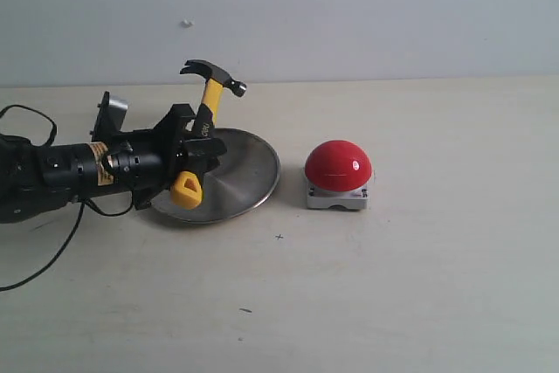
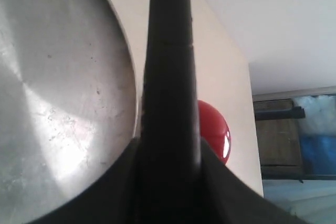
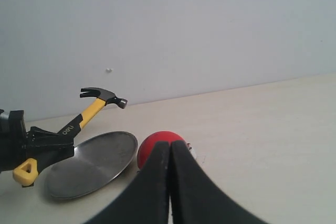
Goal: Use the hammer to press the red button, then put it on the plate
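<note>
The hammer will go down from my left gripper across the middle of the silver plate (image 1: 198, 169), with the hammer's head over the plate's far rim.
My left gripper (image 1: 197, 150) is shut on the hammer (image 1: 207, 113), gripping the yellow-and-black handle near its yellow looped end (image 1: 186, 190). The dark steel head (image 1: 213, 74) points up and to the right, above the far edge of the plate (image 1: 240, 172). The hammer is held clear of the silver plate, which lies just right of the gripper. The red button (image 1: 338, 165) sits on its grey base to the right of the plate, apart from the hammer. In the left wrist view the dark handle (image 2: 169, 93) fills the middle, with the plate (image 2: 63, 93) and button (image 2: 215, 129) behind. My right gripper (image 3: 170, 153) is shut and holds nothing.
A black cable (image 1: 52, 251) trails from the left arm over the table's left side. A pale wall (image 1: 349, 6) runs behind the table. Small dark specks (image 1: 245, 310) mark the tabletop near the front.
</note>
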You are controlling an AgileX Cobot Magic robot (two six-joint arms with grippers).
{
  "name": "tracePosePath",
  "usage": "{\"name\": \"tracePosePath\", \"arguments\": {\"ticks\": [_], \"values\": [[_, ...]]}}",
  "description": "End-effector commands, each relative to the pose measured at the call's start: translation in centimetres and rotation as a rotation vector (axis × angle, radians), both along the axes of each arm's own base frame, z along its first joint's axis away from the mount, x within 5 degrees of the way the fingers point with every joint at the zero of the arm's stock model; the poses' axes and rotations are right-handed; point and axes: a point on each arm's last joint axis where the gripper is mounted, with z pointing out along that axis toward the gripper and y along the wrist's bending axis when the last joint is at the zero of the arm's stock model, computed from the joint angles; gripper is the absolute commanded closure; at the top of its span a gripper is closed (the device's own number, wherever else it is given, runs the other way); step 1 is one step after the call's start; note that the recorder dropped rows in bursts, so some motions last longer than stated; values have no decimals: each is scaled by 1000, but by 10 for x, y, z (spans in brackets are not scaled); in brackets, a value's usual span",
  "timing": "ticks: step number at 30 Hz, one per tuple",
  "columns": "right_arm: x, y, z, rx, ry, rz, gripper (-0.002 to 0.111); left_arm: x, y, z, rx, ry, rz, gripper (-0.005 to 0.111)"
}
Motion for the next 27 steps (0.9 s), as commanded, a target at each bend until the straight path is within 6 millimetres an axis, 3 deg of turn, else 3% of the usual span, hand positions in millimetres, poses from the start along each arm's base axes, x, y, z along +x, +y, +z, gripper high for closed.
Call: {"name": "tracePosePath", "arguments": {"ticks": [1, 15, 27], "values": [[0, 0, -1, -17, -5, 3, 108, 3, 1, 19, 52, -41, 1, 107], [0, 0, -1, -17, -5, 3, 108, 2, 5, 13, 130, -9, 8, 107], [0, 0, -1, -17, -5, 3, 108, -3, -4, -5, 158, 35, -29, 107]]}}
